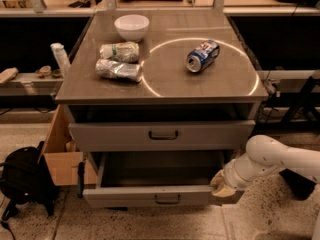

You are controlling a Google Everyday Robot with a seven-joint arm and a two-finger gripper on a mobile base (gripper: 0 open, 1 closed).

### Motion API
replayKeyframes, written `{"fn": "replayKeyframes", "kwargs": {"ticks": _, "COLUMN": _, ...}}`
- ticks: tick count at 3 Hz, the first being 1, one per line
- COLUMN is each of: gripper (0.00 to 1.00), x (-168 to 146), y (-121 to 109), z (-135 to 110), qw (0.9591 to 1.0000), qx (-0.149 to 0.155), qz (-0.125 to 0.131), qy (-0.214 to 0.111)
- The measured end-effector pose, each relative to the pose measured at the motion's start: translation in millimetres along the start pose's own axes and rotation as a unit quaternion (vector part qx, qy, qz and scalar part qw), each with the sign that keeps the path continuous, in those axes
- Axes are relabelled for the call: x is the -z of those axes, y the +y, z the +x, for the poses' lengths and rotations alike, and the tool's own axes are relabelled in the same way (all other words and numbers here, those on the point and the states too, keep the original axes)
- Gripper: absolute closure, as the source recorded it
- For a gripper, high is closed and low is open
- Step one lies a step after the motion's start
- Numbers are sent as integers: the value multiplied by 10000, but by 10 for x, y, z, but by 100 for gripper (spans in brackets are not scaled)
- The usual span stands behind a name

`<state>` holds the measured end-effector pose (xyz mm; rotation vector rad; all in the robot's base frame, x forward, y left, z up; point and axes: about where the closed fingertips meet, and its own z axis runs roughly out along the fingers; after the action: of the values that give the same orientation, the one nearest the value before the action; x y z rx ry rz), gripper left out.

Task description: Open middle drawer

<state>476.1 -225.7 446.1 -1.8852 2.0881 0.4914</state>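
Note:
The middle drawer is only partly out and the gripper sits at the end corner of the drawer's front panel, so it should open, take the panel's top edge farther in and pull (205,187).
The middle drawer (130,196) is a wide light-grey drawer with a low front panel and a small dark bar handle (167,199). It stands pulled out, showing its plain grey inside (160,168). My gripper (222,186) is at the drawer's right front corner, on the end of my white arm (270,159), which reaches in from the right. The taller-fronted grey drawer (115,134) above it is shut. The lowest drawer is hidden under the open one.
On the cabinet top (165,86) lie a white bowl (131,26), two crumpled packets (119,51) (119,70) and a blue can (202,55) on its side. An open cardboard box (62,159) and a black backpack (25,181) stand at the left.

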Motion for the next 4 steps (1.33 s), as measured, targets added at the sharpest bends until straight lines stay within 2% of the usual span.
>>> {"fn": "replayKeyframes", "kwargs": {"ticks": 1, "gripper": 98, "x": 19, "y": 113, "z": 30, "qw": 10000, "qx": -67, "qz": -20, "qy": -12}}
{"fn": "replayKeyframes", "kwargs": {"ticks": 4, "gripper": 30, "x": 175, "y": 54, "z": -100, "qw": 9999, "qx": -59, "qz": 78, "qy": -26}}
